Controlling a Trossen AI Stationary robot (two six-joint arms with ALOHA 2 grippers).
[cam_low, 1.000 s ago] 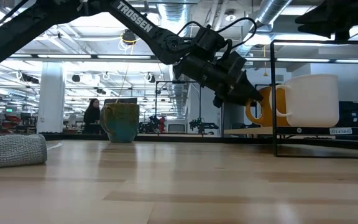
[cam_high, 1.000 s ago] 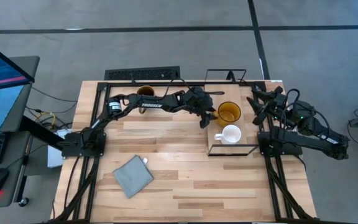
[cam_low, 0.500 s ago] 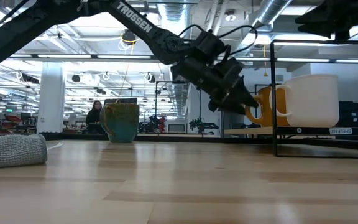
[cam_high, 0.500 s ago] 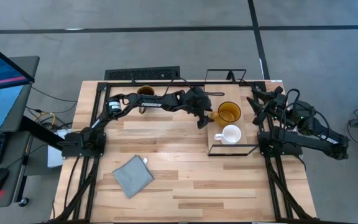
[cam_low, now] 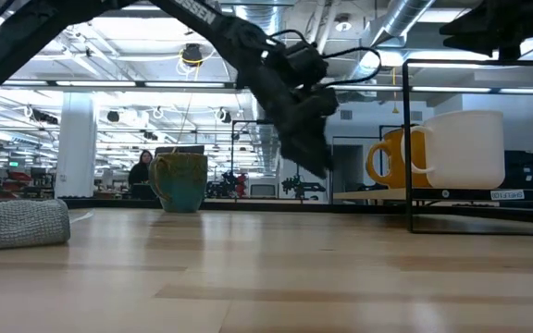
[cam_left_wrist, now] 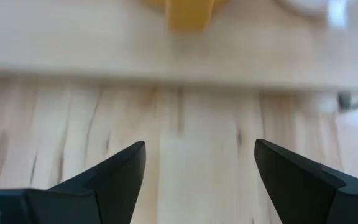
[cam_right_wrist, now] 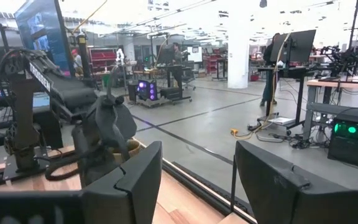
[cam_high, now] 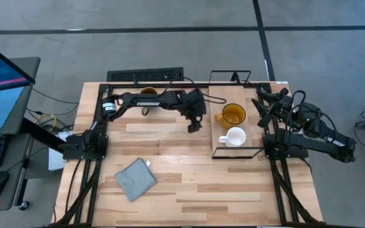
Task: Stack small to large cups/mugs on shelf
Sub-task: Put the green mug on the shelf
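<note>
Next, I close my left gripper on the handle (cam_high: 145, 111) of the dark brown-olive mug at the table's far edge.
The amber-yellow mug (cam_high: 233, 114) and the small white mug (cam_high: 236, 136) stand side by side on the wooden shelf (cam_high: 253, 134), handles toward the table's left. In the low view the amber mug (cam_low: 387, 155) shows beside the white mug (cam_low: 461, 148). The dark brown-olive mug (cam_high: 147, 94) stands on the table at the far edge, partly hidden by the left arm. My left gripper (cam_high: 193, 128) hangs open and empty over bare table, left of the shelf. My right gripper (cam_high: 262, 104) is open and empty at the far right.
A grey-blue folded cloth (cam_high: 135, 179) lies near the table's front left. The shelf's black wire frame (cam_low: 409, 148) stands upright at the shelf's near side. Bare tabletop lies between the cloth and the shelf. A person shows far off in the room.
My left gripper has drawn back from the amber mug's handle toward the table's left and tipped to point more steeply down. Both mugs on the shelf have stayed where they were.
</note>
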